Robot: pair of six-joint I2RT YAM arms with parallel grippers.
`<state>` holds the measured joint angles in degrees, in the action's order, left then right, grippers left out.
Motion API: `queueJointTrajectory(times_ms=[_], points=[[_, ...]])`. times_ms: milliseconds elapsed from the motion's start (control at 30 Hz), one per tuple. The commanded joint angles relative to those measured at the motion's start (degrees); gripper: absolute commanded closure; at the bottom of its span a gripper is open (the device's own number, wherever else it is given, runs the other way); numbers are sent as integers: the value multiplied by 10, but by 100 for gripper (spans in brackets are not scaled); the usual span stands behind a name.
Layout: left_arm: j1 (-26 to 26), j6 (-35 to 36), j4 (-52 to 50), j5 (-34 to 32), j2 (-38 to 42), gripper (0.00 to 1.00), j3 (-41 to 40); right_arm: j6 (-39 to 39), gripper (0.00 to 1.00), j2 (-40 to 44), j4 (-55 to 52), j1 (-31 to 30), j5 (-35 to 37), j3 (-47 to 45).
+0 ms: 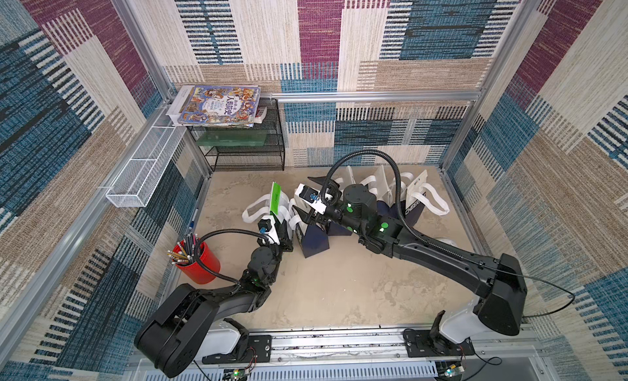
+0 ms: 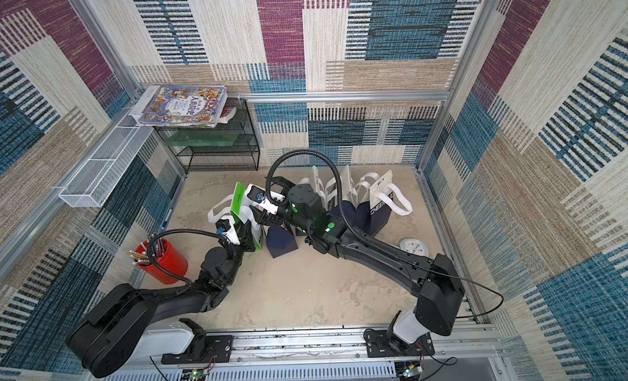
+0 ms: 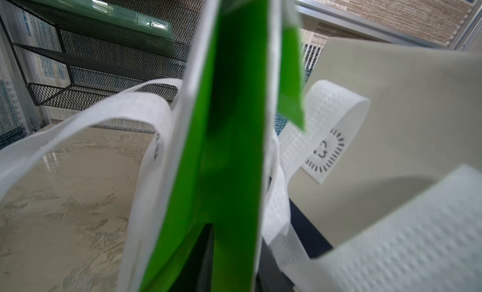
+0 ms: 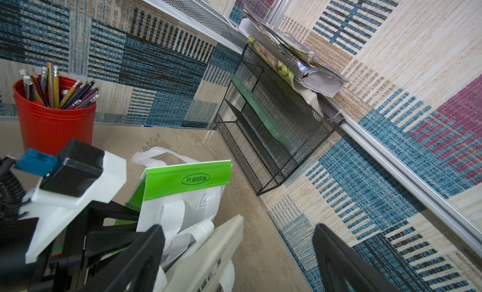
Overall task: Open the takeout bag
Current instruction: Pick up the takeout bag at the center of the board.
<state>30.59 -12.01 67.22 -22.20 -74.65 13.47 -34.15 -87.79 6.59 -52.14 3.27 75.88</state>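
Note:
The beige bag crowds the side of the takeout bag, so my left gripper should take that side's near edge (image 3: 262,211) and pull it clear before my right gripper comes in.
The takeout bag (image 1: 277,199) (image 2: 238,202) is white with a green top band and stands upright left of centre on the table. One white handle (image 1: 253,209) hangs to the left, the other to the right. My left gripper (image 1: 283,226) (image 2: 246,231) is at its near edge. In the left wrist view the bag's green wall (image 3: 234,121) runs between the jaws, and whether they press on it does not show. My right gripper (image 1: 300,193) (image 4: 240,254) is open wide just right of the green bag (image 4: 187,178), over the top edge of a beige bag (image 4: 208,251).
Several navy and white bags (image 1: 414,199) stand in a row toward the back right. A red pencil cup (image 1: 198,257) stands at the left. A black mesh rack (image 1: 244,148) carrying books (image 1: 217,105) fills the back left corner. A white wire basket (image 1: 142,172) hangs on the left wall.

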Motion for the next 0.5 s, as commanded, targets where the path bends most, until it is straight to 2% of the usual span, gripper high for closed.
queueJointTrajectory(times_ms=[0,333,467], points=[[-15,-16,39,26,7,76,-7,-3,10,1,42,-4,22,6],[-37,-31,56,62,-16,100,6,-9,12,-4,62,-15,22,8],[-37,-17,56,69,-15,100,14,-10,12,-11,62,-20,28,13]])
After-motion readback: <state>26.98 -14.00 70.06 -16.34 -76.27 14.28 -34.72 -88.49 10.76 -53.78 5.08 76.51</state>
